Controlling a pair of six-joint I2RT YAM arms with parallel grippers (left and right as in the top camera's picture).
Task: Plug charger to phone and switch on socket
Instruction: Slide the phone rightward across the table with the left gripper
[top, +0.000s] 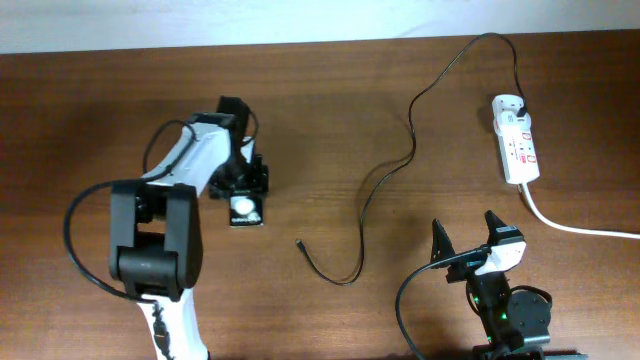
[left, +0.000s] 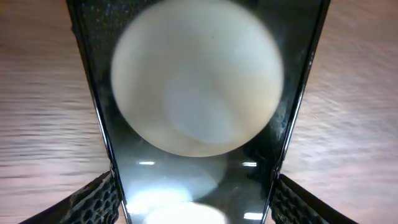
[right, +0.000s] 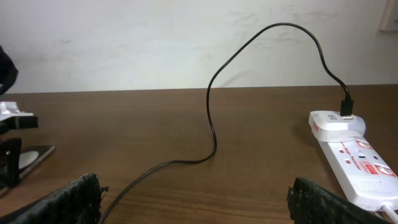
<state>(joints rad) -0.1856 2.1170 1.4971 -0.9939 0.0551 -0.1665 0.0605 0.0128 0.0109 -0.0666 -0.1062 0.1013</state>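
The phone's near end is tilting up in my left gripper, so I should lay the phone down flat and regrip its long edges (left: 302, 99) before I plug in the charger.
The black phone (top: 247, 211) is held tilted, one end raised off the table, its glossy face showing a round white picture. My left gripper (top: 245, 183) is down over its far end. In the left wrist view the phone (left: 199, 93) fills the gap between the fingers (left: 194, 208), which press on both long edges. The charger cable (top: 385, 180) snakes across the table; its tip (top: 299, 243) lies loose, right of the phone, and its plug (top: 520, 106) sits in the white socket strip (top: 518, 145). My right gripper (top: 468, 240) is open and empty, near the front edge.
The strip's thick white cord (top: 580, 228) runs off to the right. The right wrist view shows the cable (right: 214, 124), the plug (right: 346, 109), the strip (right: 351, 155) and the phone (right: 31, 158) at far left. A pale wall stands behind the table.
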